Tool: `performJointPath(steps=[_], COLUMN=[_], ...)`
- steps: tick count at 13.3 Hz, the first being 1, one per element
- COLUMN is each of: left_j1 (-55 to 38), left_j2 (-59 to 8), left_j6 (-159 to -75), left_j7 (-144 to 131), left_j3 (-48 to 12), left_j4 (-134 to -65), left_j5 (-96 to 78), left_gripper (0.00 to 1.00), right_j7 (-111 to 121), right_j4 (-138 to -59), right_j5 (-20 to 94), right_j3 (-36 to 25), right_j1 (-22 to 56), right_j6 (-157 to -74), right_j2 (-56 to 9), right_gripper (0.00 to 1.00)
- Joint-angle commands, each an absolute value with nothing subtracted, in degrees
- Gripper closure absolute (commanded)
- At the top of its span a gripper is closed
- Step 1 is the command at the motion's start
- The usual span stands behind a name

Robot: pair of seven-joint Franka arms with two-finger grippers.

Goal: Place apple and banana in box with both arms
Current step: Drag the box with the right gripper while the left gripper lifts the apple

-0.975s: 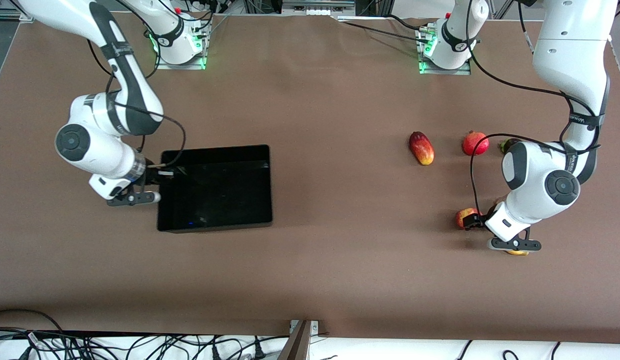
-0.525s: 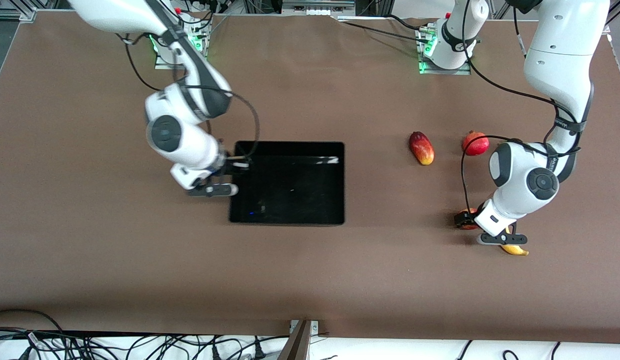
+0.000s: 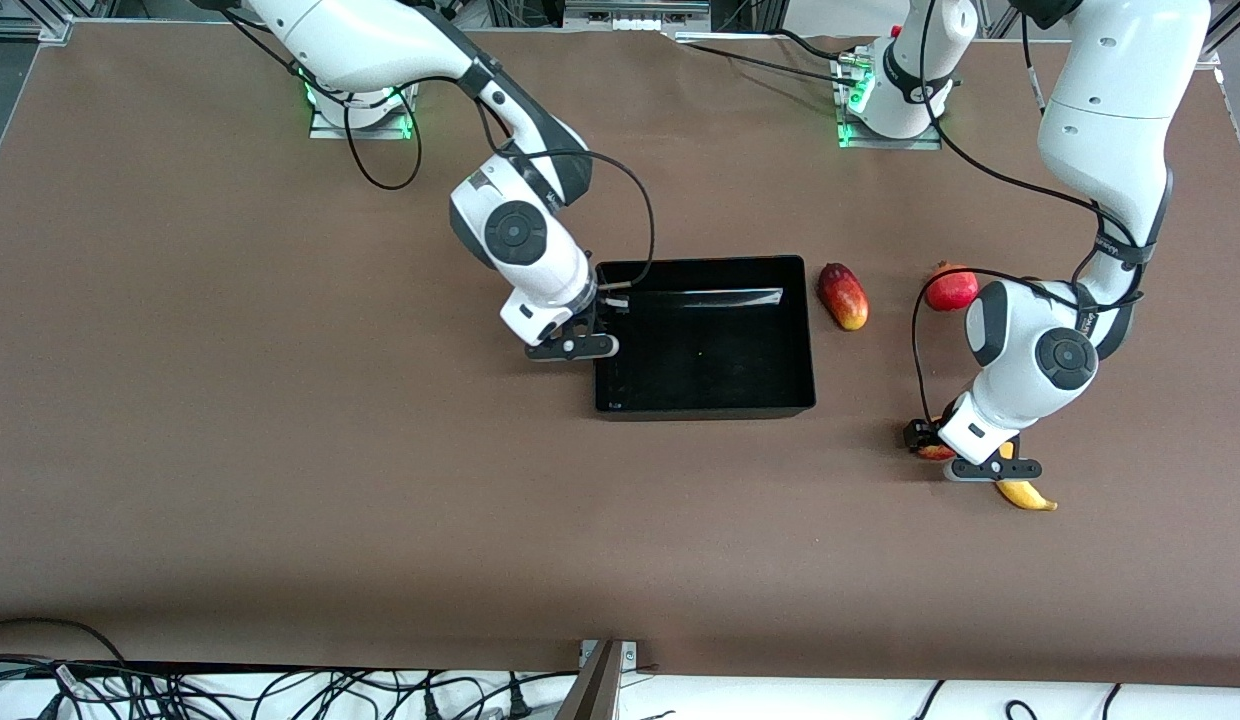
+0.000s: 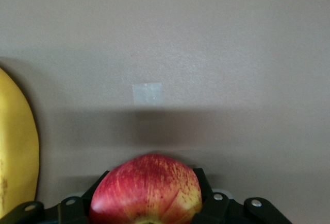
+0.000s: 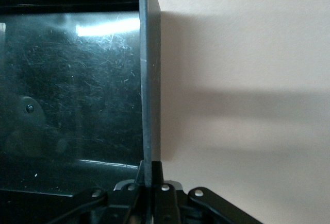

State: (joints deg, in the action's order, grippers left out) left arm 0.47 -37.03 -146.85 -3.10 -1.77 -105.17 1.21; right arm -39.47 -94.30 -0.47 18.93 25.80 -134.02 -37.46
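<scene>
Next, I let go of the apple with my left gripper inside the black box [image 3: 688, 311], closer to the box's near long side than to its far one.
The black box [image 3: 705, 408] sits mid-table; its wall also fills the right wrist view [image 5: 150, 80]. My right gripper [image 3: 602, 303] is shut on the box's end wall nearest the right arm, with both fingers pinching the rim [image 5: 152, 183]. The red, yellow-blotched apple [image 3: 937, 452] lies toward the left arm's end, mostly hidden under the left wrist. My left gripper [image 3: 928, 442] is shut on it, a finger on each side of the apple [image 4: 147, 190]. The yellow banana [image 3: 1025, 494] lies beside the apple, a little nearer the front camera, and shows in the left wrist view [image 4: 15, 152].
A red-yellow mango [image 3: 843, 296] lies just beside the box's end wall nearest the left arm. A red pomegranate [image 3: 951, 288] lies farther toward the left arm's end, partly covered by the left arm. A pale tape patch [image 4: 147, 93] marks the table near the apple.
My right gripper has carried the box above the table toward the left arm's end, lowering it beside the mango. My left gripper has shifted slightly at the apple, uncovering more of the banana.
</scene>
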Motion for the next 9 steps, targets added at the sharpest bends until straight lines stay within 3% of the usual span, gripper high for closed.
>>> performJointPath(steps=[1,3,5,6,7,9], left_j1=[-1.75,-4.99,-9.73,-12.8,-15.36,-15.64], left_j2=[-27.81,-22.08,-19.87,-19.86,-20.3,-21.96], left_j6=[-131.91,-118.71,-113.66,-113.56,-113.99,-115.48], left_j7=[-4.48,-10.25,-20.07,-26.13,-32.19,-38.38], left_j3=[-1.41,-2.02,-2.46,-3.16,-3.95,-9.12], left_j4=[-104.42,-101.71,-100.37,-100.37,-100.28,-100.37], left_j5=[0.53,0.44,-0.35,-0.44,-0.44,-0.35], left_gripper=[1.0,1.0,1.0,1.0,1.0,1.0], right_j7=[-41.4,-42.09,-43.33,-43.24,-43.07,-42.19], right_j4=[-92.29,-92.29,-92.29,-92.29,-92.29,-91.76], right_j5=[-2.46,-3.07,-3.16,-3.6,-4.3,-4.48], right_j3=[18.46,18.37,18.28,17.76,17.49,17.32], right_j1=[27.16,27.86,28.47,28.48,28.39,27.17], right_j6=[-135.35,-136.4,-137.72,-137.99,-137.99,-137.47], right_j2=[-39.02,-39.99,-40.86,-41.04,-40.96,-40.0], right_gripper=[1.0,1.0,1.0,0.93,0.05,0.0])
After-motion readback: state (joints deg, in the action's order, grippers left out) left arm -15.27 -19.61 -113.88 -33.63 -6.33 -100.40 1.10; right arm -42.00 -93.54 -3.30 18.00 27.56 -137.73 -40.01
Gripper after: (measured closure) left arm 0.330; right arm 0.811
